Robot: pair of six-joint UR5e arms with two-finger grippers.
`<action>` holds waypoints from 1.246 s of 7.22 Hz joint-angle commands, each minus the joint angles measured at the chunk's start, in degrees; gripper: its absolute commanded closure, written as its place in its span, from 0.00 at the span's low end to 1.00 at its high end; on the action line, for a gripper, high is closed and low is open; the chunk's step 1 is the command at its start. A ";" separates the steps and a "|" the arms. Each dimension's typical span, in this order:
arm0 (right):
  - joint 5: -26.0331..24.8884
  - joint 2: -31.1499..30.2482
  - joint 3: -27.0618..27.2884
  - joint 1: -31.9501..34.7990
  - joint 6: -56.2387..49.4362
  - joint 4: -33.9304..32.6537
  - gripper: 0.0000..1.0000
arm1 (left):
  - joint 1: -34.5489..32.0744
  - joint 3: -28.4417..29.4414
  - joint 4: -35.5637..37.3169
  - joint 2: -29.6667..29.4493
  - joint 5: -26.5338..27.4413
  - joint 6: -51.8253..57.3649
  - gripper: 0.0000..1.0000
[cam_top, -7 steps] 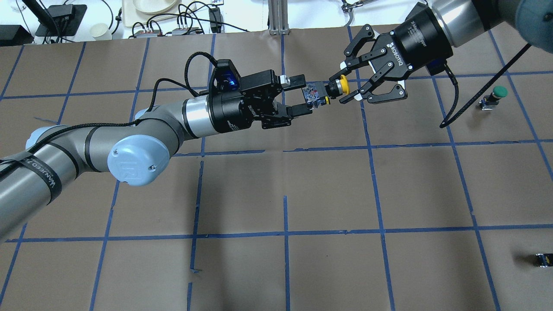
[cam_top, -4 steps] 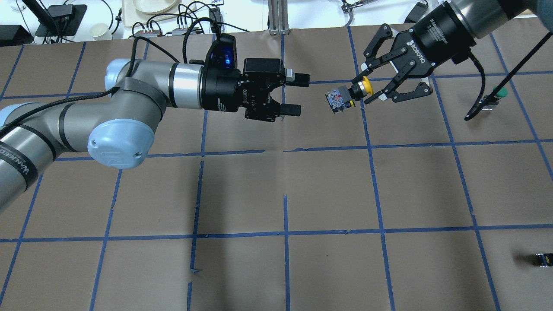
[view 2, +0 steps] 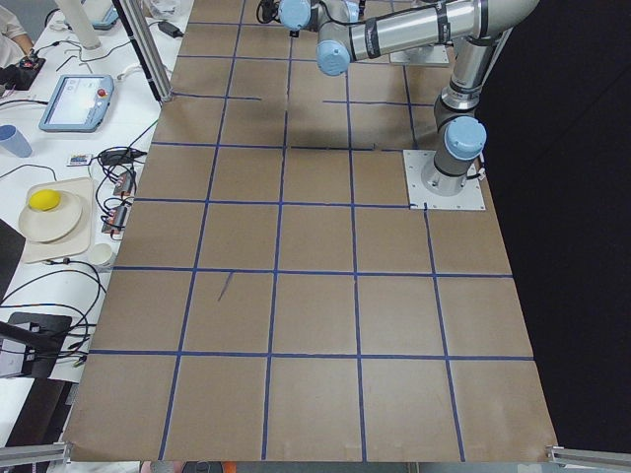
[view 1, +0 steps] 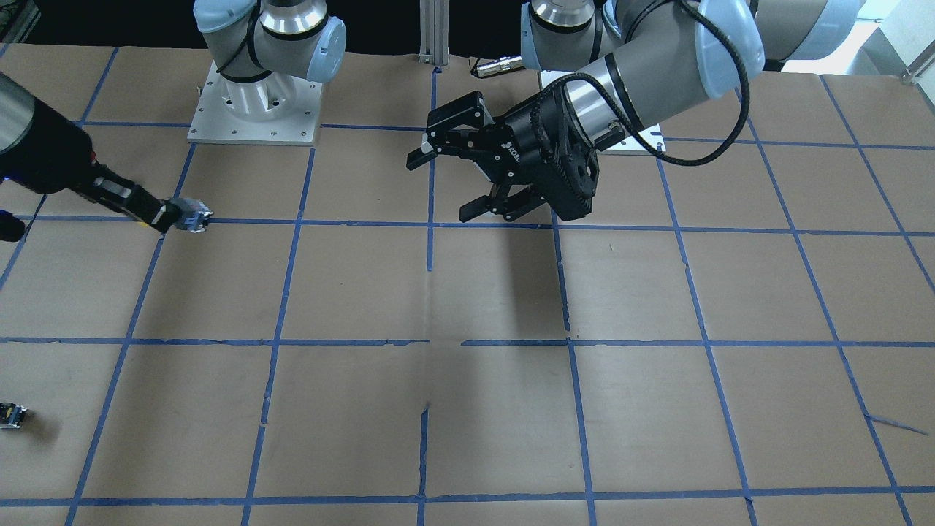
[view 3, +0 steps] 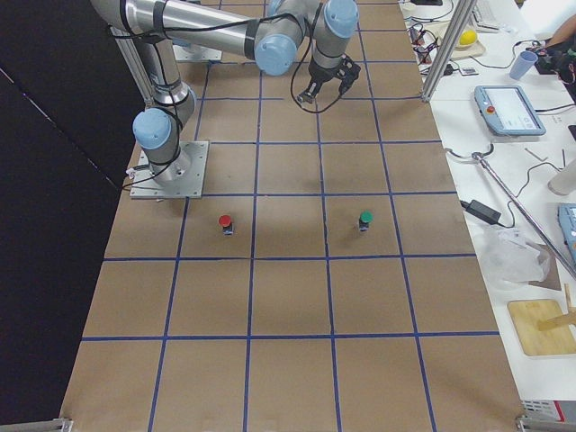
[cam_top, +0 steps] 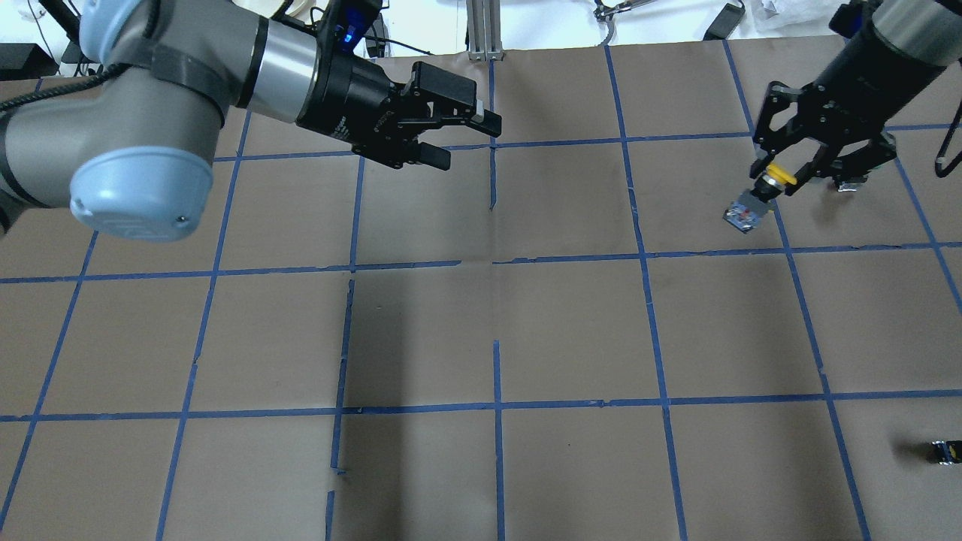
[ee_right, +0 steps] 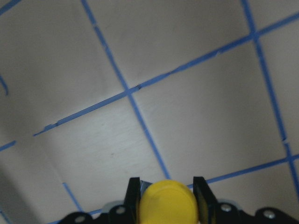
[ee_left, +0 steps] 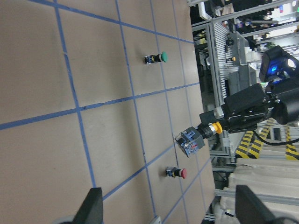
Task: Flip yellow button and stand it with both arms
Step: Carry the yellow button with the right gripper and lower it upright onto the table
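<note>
My right gripper needs to set the yellow button down in the blue-taped square [view 1: 73,288] between that gripper and the tiny dark part.
The yellow button's cap [cam_top: 774,176] is pinched in my right gripper [cam_top: 775,180], with the dark switch body [cam_top: 744,214] hanging slantwise below it over the table's right side. The right wrist view shows the yellow cap [ee_right: 168,205] between the two fingers [ee_right: 134,193]. From the front, the button [view 1: 190,217] sticks out of the right gripper [view 1: 162,212] at the left edge. The left wrist view shows the held button [ee_left: 192,140] far off. My left gripper [cam_top: 458,139] is open and empty, near the middle; it also shows in the front view [view 1: 443,185].
A green-capped button [view 3: 364,219] and a red-capped button [view 3: 225,222] stand on the right half; both show in the left wrist view, green [ee_left: 159,58] and red [ee_left: 176,173]. A tiny dark part [cam_top: 945,451] lies near the front right edge.
My left gripper let go of the button's body and drew back to the left. My right gripper carried the button by its cap to the right and tilted its body downward.
</note>
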 commanded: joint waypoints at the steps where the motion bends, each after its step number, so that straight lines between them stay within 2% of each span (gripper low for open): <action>1: -5.77 -0.12 7.34 -6.23 -17.61 -16.00 0.91 | 0.25 9.86 -16.46 0.18 16.29 -0.08 0.01; 2: -7.71 -0.12 10.17 -7.73 -23.59 -20.77 0.91 | 0.26 13.13 -21.34 0.17 23.14 -0.08 0.01; 4: -7.99 0.05 16.84 -12.55 -36.68 -34.28 0.91 | 0.35 14.65 -22.88 -0.09 35.64 -0.17 0.00; 5: -7.73 0.31 19.74 -14.58 -39.96 -40.10 0.91 | 0.52 13.52 -22.62 0.00 36.82 -0.08 0.00; 7: -6.94 0.58 22.92 -18.19 -45.26 -42.08 0.91 | 0.61 13.25 -22.97 1.14 38.06 0.01 0.00; 8: -6.85 1.36 24.85 -19.34 -45.70 -45.22 0.91 | 0.96 13.25 -22.62 1.14 38.41 0.62 0.00; 9: -7.02 2.76 26.96 -20.04 -49.54 -51.35 0.91 | 0.70 13.16 -22.35 1.14 39.63 0.54 0.00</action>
